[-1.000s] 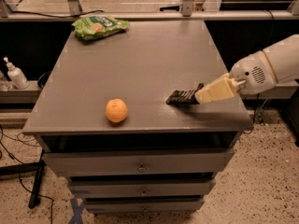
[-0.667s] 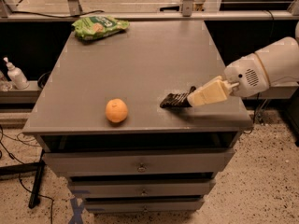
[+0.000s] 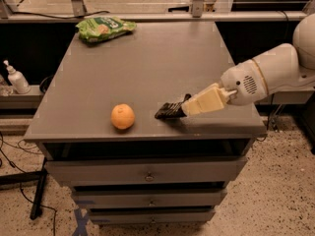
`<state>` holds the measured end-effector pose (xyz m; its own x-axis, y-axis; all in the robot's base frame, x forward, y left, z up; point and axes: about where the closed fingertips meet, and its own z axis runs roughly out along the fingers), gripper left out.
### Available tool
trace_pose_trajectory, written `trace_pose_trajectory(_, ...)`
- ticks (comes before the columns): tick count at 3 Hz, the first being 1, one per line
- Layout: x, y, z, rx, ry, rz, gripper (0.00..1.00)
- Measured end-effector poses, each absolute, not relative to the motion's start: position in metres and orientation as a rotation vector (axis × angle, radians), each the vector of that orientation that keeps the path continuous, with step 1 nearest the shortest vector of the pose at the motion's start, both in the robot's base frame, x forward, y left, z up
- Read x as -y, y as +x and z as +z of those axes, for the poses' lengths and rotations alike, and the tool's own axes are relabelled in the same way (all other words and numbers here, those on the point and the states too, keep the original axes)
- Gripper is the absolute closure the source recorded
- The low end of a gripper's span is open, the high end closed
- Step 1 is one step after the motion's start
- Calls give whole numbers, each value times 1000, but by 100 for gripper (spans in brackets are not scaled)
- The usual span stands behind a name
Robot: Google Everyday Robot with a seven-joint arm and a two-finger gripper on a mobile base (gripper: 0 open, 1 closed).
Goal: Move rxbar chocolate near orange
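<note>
Next, I set the rxbar chocolate on the grey cabinet top close beside the orange [image 3: 154, 117], near the front edge.
The orange [image 3: 122, 116] sits near the front edge of the grey cabinet top [image 3: 147, 68], left of centre. My gripper [image 3: 173, 109] reaches in from the right, low over the front of the top, and is shut on the rxbar chocolate [image 3: 166, 111], a dark glossy bar that sticks out leftward from the fingers. The bar's free end is a short gap to the right of the orange, not touching it. Most of the bar is hidden by the fingers.
A green crinkly snack bag [image 3: 104, 28] lies at the back left corner of the top. Drawers sit below the front edge. A white bottle [image 3: 15, 78] stands on a ledge at the left. The white arm [image 3: 266, 77] overhangs the right side.
The gripper has moved leftward along the front of the top with the bar, closing the gap to the orange. The orange and the green bag have not moved.
</note>
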<state>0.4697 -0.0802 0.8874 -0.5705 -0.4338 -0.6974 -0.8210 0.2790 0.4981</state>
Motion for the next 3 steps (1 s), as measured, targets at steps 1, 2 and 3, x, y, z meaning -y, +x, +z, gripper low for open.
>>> trace_pose_trajectory(1, 65, 465, 886, -2107, -1134, 1260, 100)
trace_pose_trajectory(2, 51, 460, 885, -2097, -1135, 1288, 100)
trace_pose_trajectory(3, 41, 454, 883, -2086, -1124, 1307, 100)
